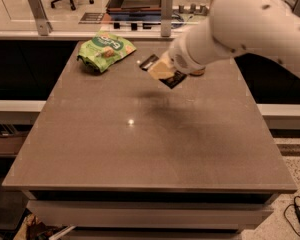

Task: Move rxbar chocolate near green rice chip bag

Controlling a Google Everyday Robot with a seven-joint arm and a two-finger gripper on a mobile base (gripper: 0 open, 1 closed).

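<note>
My gripper is going to set the rxbar chocolate down between the green rice chip bag and the drink can (139,61), near the bag.
My gripper (162,71) is shut on the rxbar chocolate (151,62), a flat black bar whose ends stick out on both sides of the tan fingers (160,72). It is held in the air above the far middle of the brown table (140,144). The green rice chip bag (105,49) lies on the table's far left corner, a short way left of the bar. My white arm (250,26) reaches in from the right.
A tan drink can (197,73) stands behind my arm and is almost fully hidden, only its base showing. A glass barrier with metal posts (166,6) runs along the table's far edge. A white counter edge flanks the table on both sides.
</note>
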